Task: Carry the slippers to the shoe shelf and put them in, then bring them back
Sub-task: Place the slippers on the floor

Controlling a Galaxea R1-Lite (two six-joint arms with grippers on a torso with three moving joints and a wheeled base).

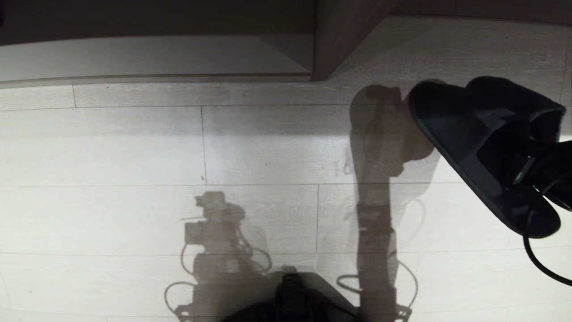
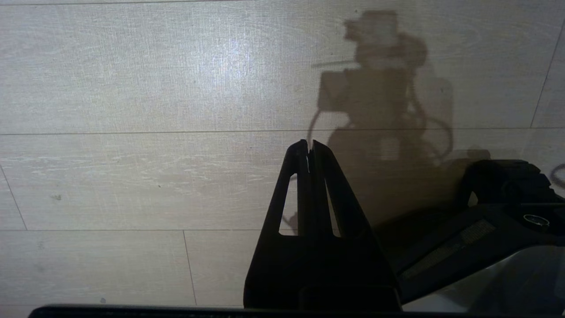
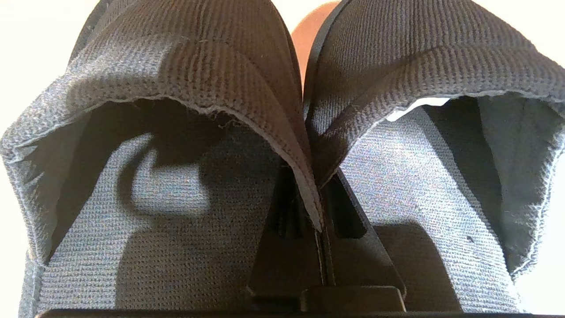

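Next, my right gripper lets go of the dark slippers on the shadowed pale floor (image 1: 420, 134) near the shelf's dark upright panel.
Both dark slippers (image 1: 469, 147) hang in the air at the right of the head view, soles tilted, above the pale floor. My right gripper (image 1: 527, 172) is shut on them from the right. In the right wrist view its jaws (image 3: 318, 207) pinch the inner edges of the two wide straps together, with one slipper (image 3: 154, 198) on either side (image 3: 419, 176). The shoe shelf (image 1: 339, 40) is at the top of the head view, with its dark upright panel and a pale base board (image 1: 152, 56) beside it. My left gripper (image 2: 309, 143) hangs shut and empty over the floor.
Pale wood-plank floor (image 1: 223, 147) fills the space between me and the shelf, crossed by the shadows of my arm and body. My own base (image 1: 290, 295) shows at the bottom edge. A black cable (image 1: 536, 259) loops below the right gripper.
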